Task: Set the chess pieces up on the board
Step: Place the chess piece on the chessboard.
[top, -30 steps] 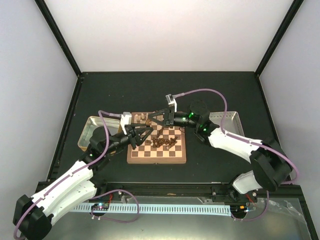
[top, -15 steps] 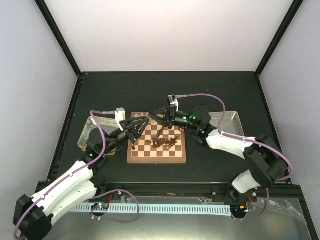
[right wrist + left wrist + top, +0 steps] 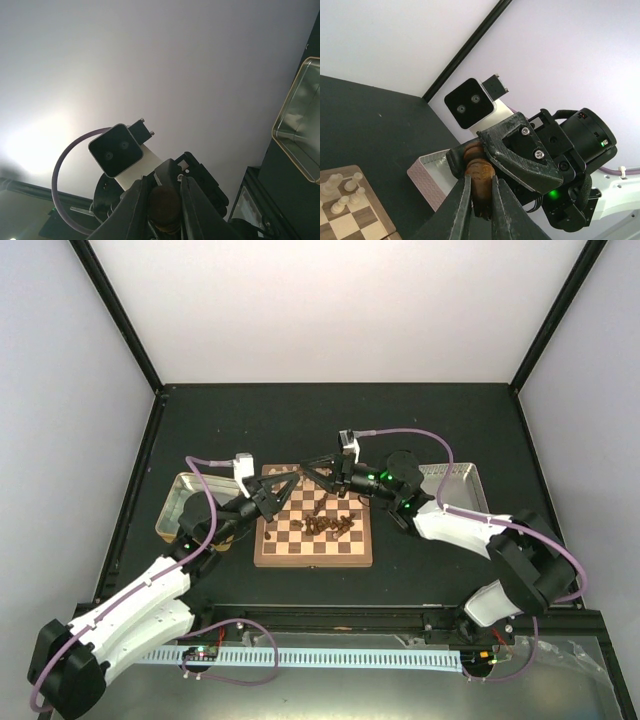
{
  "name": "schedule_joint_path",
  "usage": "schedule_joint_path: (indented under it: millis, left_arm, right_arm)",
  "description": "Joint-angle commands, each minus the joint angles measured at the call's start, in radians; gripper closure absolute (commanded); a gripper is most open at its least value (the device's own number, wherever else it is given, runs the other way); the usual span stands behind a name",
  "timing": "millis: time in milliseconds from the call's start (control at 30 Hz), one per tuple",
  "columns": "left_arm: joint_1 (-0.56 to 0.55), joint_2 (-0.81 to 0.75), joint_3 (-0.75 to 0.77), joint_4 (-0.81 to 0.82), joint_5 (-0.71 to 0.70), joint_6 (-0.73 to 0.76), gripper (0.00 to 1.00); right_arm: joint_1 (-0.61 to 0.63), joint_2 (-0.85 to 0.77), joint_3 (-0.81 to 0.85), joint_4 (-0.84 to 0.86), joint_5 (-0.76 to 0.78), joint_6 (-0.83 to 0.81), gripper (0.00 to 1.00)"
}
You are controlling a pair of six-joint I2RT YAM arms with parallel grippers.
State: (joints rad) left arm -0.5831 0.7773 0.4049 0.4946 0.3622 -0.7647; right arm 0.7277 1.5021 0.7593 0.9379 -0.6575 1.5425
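Next, my left gripper sets the dark brown piece down on the pale near-row square (image 3: 282, 549) beside the corner that is closest to the gold-rimmed tray.
Above the far left corner of the board (image 3: 313, 559) my two grippers meet tip to tip. A dark brown chess piece (image 3: 478, 159) is gripped from both ends. My left gripper (image 3: 480, 176) is shut on its top part, and the right gripper (image 3: 164, 192) is shut on the same piece (image 3: 164, 205). From above, the left gripper (image 3: 291, 480) and right gripper (image 3: 307, 471) almost touch. Several dark pieces (image 3: 327, 524) lie heaped mid-board. Pale pieces (image 3: 340, 192) stand on the board's edge squares (image 3: 350, 222).
A gold-rimmed tray (image 3: 180, 502) lies left of the board under the left arm. A silver tray (image 3: 455, 480) lies to the right, behind the right arm. The black table is bounded by black frame posts and pale walls.
Both grippers rose off the board and came together at its far left corner. The left jaws then closed on the dark piece that the right gripper holds.
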Motion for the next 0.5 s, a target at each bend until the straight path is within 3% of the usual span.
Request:
schedule_joint_path:
  millis: [0,67,300,467]
  left_arm:
    - [0.002,0.011,0.013,0.043,0.018,-0.011,0.94]
    - [0.003,0.015,0.021,0.025,0.013,-0.010,0.98]
    - [0.003,-0.013,0.108,-0.391,-0.082,0.046,0.99]
    - [0.003,-0.017,0.215,-0.812,-0.095,0.138,0.98]
  right_arm:
    - [-0.003,-0.038,-0.009,-0.004,0.021,-0.040,0.93]
    - [-0.003,-0.046,-0.009,-0.034,0.024,-0.061,0.91]
    - [-0.004,-0.147,0.003,-0.414,0.114,-0.307,0.49]
    - [-0.007,-0.264,0.036,-0.841,0.350,-0.509,0.39]
